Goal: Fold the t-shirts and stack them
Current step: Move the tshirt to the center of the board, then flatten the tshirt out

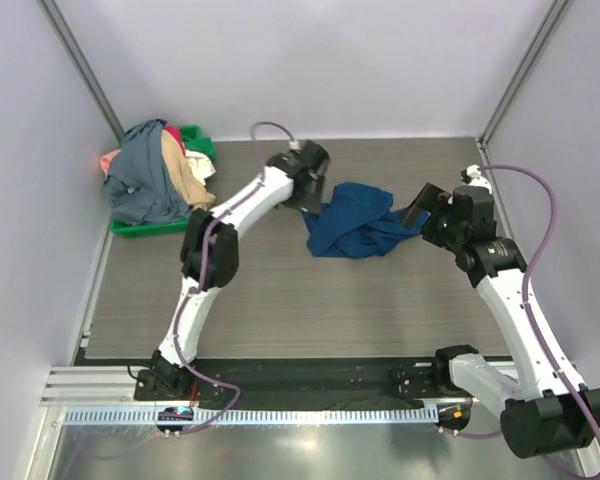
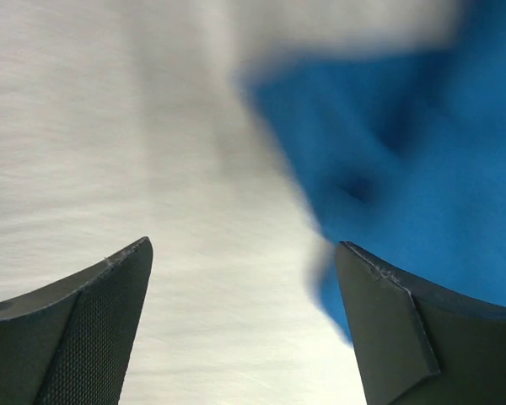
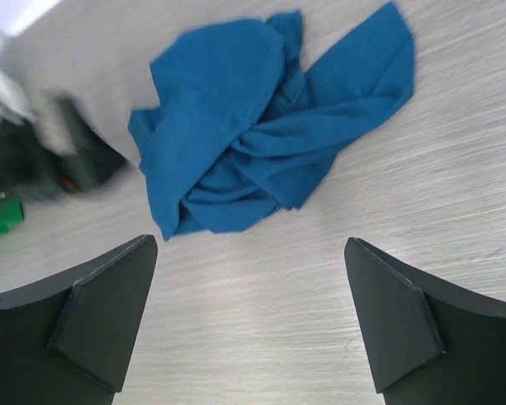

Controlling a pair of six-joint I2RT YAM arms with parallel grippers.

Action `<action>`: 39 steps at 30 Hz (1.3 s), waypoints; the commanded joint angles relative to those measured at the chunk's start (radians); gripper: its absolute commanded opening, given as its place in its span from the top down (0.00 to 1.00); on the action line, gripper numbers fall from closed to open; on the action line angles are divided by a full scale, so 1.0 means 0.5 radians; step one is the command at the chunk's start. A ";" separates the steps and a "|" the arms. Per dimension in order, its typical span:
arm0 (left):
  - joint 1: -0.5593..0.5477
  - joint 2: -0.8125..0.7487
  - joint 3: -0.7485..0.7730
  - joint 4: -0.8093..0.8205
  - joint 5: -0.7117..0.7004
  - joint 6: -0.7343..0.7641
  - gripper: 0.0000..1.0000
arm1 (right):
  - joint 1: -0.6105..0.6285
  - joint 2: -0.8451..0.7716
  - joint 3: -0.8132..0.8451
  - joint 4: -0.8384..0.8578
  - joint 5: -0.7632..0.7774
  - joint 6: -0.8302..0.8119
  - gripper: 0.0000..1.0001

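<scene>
The robot's right gripper will next reach across to the blue t-shirt's near corner (image 1: 316, 250) (image 3: 169, 230), at the end beside the left gripper, and close there.
A blue t-shirt (image 1: 355, 225) lies crumpled in a heap near the middle of the table. My left gripper (image 1: 302, 200) hovers at the heap's left edge, open and empty; in the left wrist view (image 2: 244, 245) blurred blue cloth (image 2: 405, 152) fills the upper right, just beyond the right fingertip. My right gripper (image 1: 415, 212) stands open at the heap's right side. In the right wrist view (image 3: 249, 240) bare table lies between its fingers and the blue t-shirt (image 3: 253, 126) sits ahead of them. More t-shirts (image 1: 160, 175), grey, tan, pink and white, are piled at the back left.
The pile rests in a flat green tray (image 1: 135, 230) against the left wall. The wood-grain table (image 1: 280, 300) stretches toward the arm bases. White walls close in the left, back and right sides.
</scene>
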 commanded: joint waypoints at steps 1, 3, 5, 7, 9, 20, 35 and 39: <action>0.407 -0.186 0.044 0.099 0.008 -0.056 0.12 | -0.010 0.108 0.038 0.053 -0.194 0.010 0.00; 0.573 -0.115 0.056 0.084 0.006 -0.010 0.12 | -0.010 0.184 0.020 0.090 -0.285 0.001 0.00; 0.721 0.004 0.114 0.050 -0.001 0.005 0.13 | -0.013 0.245 0.014 0.121 -0.329 -0.030 0.01; 0.861 0.057 0.142 0.010 -0.022 -0.004 0.14 | -0.013 0.356 0.014 0.139 -0.414 -0.054 0.00; 0.960 0.076 0.108 0.019 -0.010 -0.044 0.14 | -0.010 0.433 0.035 0.139 -0.470 -0.082 0.00; 1.338 -0.218 -0.254 0.087 -0.007 -0.096 0.17 | 0.597 1.037 0.317 0.210 -0.369 -0.064 0.02; 1.080 -1.828 -1.664 0.265 0.220 -0.216 0.17 | 0.947 1.853 0.774 0.210 -0.028 0.071 0.14; 1.077 -2.071 -1.959 0.320 0.251 -0.176 0.17 | 0.984 1.991 0.873 0.207 0.018 0.096 0.19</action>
